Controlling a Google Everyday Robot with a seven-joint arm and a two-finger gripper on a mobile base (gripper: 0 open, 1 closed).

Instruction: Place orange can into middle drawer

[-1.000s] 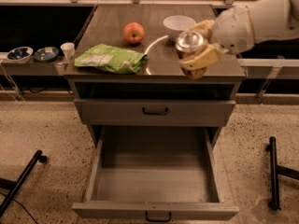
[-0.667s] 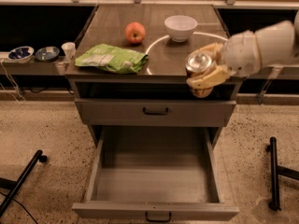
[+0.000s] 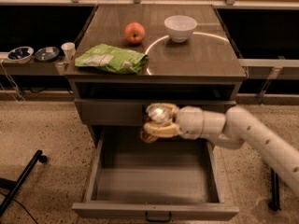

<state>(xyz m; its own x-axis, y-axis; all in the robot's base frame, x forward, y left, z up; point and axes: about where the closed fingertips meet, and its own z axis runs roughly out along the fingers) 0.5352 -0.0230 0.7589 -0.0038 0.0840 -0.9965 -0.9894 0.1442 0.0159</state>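
Note:
My gripper should release the orange can near the centre of the open middle drawer's grey bottom (image 3: 145, 167).
My gripper (image 3: 156, 124) reaches in from the right and is shut on the orange can (image 3: 156, 117). The can's shiny silver top faces up and left, with a strip of orange-brown side showing below the fingers. The can hangs in the air over the back part of the open middle drawer (image 3: 154, 181), in front of the closed drawer one tier up. The middle drawer is pulled out wide, its grey inside bare, and its small dark handle (image 3: 158, 216) shows at the front edge.
On the cabinet top (image 3: 205, 55) lie a red-orange apple (image 3: 134, 32), a white bowl (image 3: 180, 28) and a green chip bag (image 3: 111, 59). Small bowls (image 3: 32, 54) and a white cup (image 3: 68, 50) sit on a shelf at left. Black legs stand at left (image 3: 21, 183) and right (image 3: 274, 190).
My gripper has carried the can down from the cabinet top's right front edge and leftward, to in front of the upper drawer over the open drawer.

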